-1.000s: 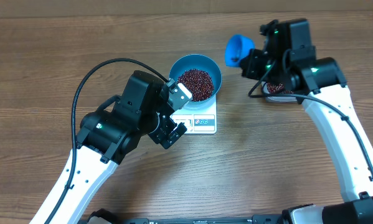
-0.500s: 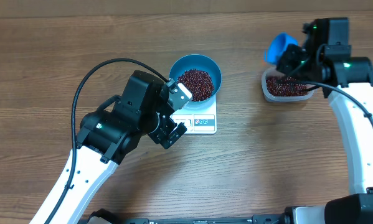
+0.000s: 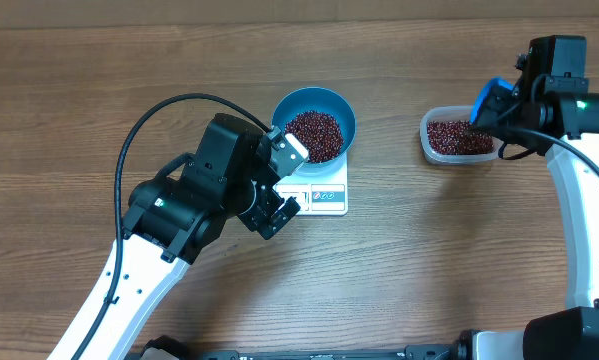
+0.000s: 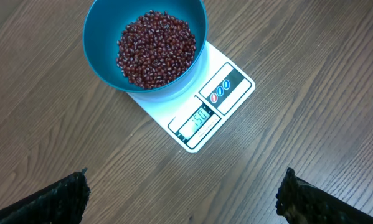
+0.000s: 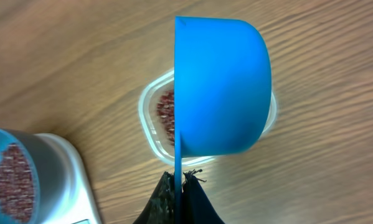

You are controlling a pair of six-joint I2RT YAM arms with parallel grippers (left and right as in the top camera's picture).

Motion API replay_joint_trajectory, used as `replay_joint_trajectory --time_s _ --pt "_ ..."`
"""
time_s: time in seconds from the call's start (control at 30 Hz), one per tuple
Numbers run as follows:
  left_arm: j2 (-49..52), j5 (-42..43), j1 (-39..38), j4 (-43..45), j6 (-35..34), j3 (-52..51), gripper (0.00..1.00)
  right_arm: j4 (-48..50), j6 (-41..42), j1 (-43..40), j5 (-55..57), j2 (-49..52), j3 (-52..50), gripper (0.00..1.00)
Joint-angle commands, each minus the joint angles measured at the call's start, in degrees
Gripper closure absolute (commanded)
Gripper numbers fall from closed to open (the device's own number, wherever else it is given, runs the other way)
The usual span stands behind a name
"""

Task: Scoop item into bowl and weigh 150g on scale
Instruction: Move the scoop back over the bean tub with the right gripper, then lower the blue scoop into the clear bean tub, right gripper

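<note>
Next, my right gripper lets the blue scoop go inside the clear tub, at its end [image 3: 440, 139] [image 5: 173, 127] closest to the white scale.
The blue bowl [image 3: 284, 104] stands on the white scale [image 3: 324, 196] and holds a heap of dark red-brown beans [image 3: 314, 135]. In the left wrist view the bowl [image 4: 99, 59], its beans [image 4: 156, 46] and the scale [image 4: 214, 106] lie ahead, and the display is lit with digits that look like 150. My left gripper [image 4: 183, 186] is open over bare wood just short of the scale. My right gripper [image 5: 180, 177] is shut on the thin handle of a blue scoop [image 5: 220, 87], held on its side above the clear tub [image 5: 147, 121].
The clear plastic tub [image 3: 431, 140] at the right holds more beans [image 3: 459, 136]. A black cable [image 3: 169, 105] loops over the left arm. The bowl and scale show at the lower left of the right wrist view.
My right gripper has carried the scoop rightward, from beside the bowl to over the right end of the clear tub. The left arm, bowl and scale have not moved.
</note>
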Motion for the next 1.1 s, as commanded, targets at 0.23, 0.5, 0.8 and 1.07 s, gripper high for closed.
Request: replay_joint_trajectory --time_s 0.23,0.5,0.8,1.07 --pt "-0.2 -0.2 0.4 0.3 1.0 1.3 0.0 -0.3 -6.3 -0.1 6.9 -0.1 1.6 0.96" --pt "-0.2 -0.2 0.4 0.3 1.0 1.3 0.01 -0.8 -9.6 0.0 7.5 -0.1 1.6 0.96" --pt "-0.2 -0.2 0.4 0.3 1.0 1.3 0.0 -1.7 -10.7 2.8 10.6 -0.1 1.6 0.96" --pt "-0.2 -0.2 0.4 0.3 1.0 1.3 0.01 -3.1 -10.7 8.1 17.6 -0.1 1.6 0.96"
